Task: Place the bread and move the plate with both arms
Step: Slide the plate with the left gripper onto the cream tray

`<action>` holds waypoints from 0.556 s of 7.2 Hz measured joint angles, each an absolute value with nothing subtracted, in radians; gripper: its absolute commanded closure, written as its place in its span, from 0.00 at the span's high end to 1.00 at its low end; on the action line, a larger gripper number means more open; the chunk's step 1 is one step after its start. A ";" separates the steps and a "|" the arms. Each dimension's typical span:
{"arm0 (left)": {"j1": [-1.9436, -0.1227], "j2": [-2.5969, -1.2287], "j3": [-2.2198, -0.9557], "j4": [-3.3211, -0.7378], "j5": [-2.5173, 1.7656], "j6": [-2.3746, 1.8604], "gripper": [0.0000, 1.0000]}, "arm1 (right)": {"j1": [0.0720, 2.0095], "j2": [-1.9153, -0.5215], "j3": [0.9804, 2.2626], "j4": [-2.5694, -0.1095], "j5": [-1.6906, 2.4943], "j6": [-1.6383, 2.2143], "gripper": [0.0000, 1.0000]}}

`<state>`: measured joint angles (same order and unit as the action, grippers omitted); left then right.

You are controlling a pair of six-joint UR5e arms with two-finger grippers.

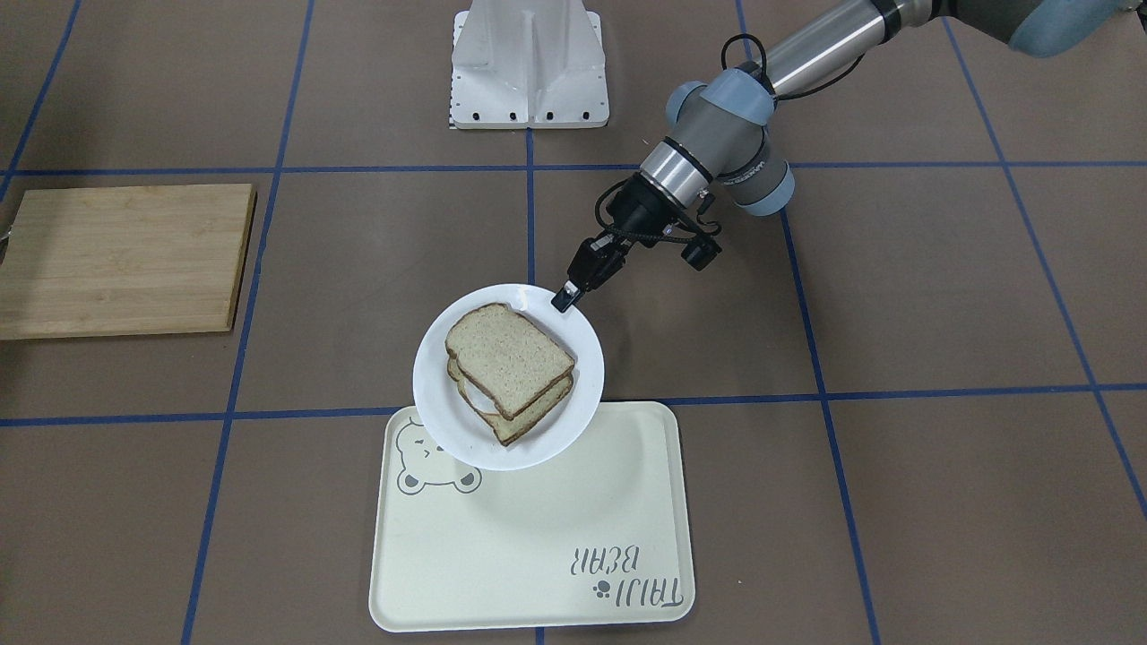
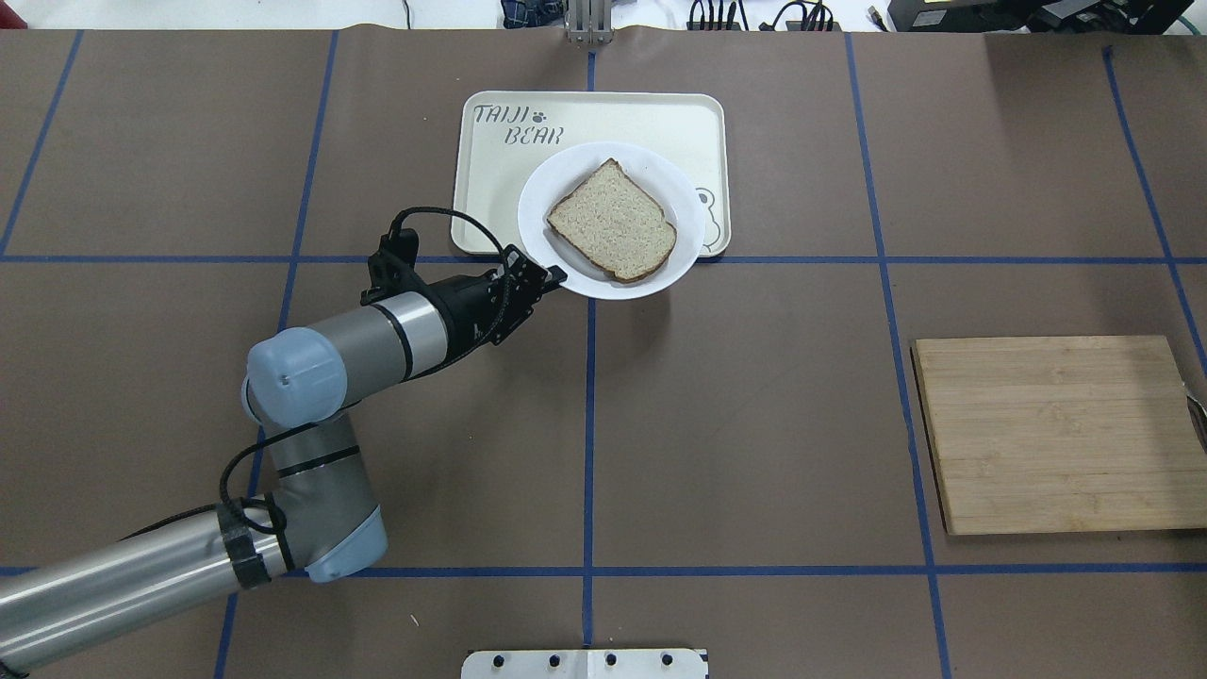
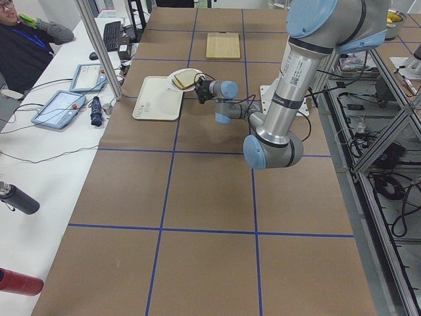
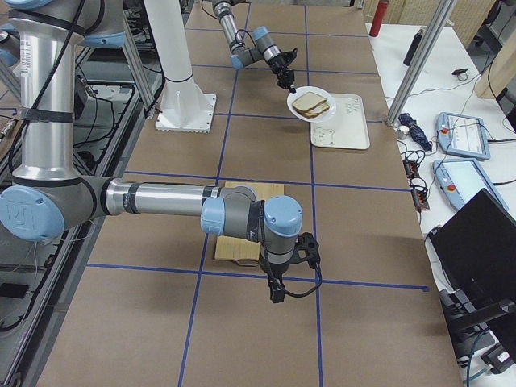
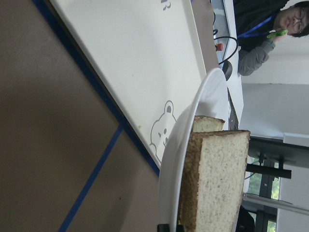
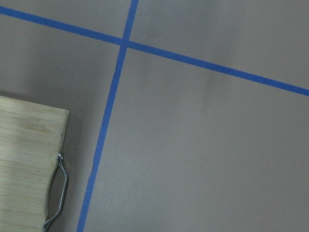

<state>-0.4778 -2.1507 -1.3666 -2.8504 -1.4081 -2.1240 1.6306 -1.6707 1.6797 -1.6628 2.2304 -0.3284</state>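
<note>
Next, I release the white plate from my left gripper on the cream bear tray (image 1: 540,528) (image 5: 166,44), setting it between the bear drawing and the lettering.
The white plate (image 1: 430,394) hangs tilted just above the near edge of the cream bear tray (image 1: 538,555). The plain bread slice (image 1: 509,358) lies on top of a second slice (image 1: 529,417) with white egg showing between them. My left gripper (image 1: 564,300) is shut on the plate's rim on the robot's side; overhead it (image 2: 556,276) grips the plate (image 2: 537,203)'s lower-left rim, beside the bread (image 2: 611,222). The left wrist view shows the plate (image 5: 181,145) and bread (image 5: 219,183) edge-on. My right gripper (image 4: 276,294) shows only in the exterior right view, and I cannot tell if it is open or shut.
A bamboo cutting board (image 2: 1051,434) with a metal handle (image 6: 60,193) lies on the robot's right, under the right arm. The white fixed stand (image 1: 529,63) sits at the robot's base. Blue tape lines grid the brown table. An operator sits past the tray side.
</note>
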 measured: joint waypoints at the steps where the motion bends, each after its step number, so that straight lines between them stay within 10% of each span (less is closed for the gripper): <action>1: -0.502 -2.188 -1.313 -2.827 -1.385 -2.141 0.00 | 1.631 -1.672 1.680 -1.663 2.230 -0.328 1.00; 4: -0.567 -2.295 -1.133 -2.811 -1.361 -2.154 0.00 | 1.631 -1.672 1.680 -1.663 2.230 -0.327 1.00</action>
<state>-0.5671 -2.2947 -1.1326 -2.8107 -1.3614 -2.1545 1.6306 -1.6725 1.6800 -1.6628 2.2304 -0.3273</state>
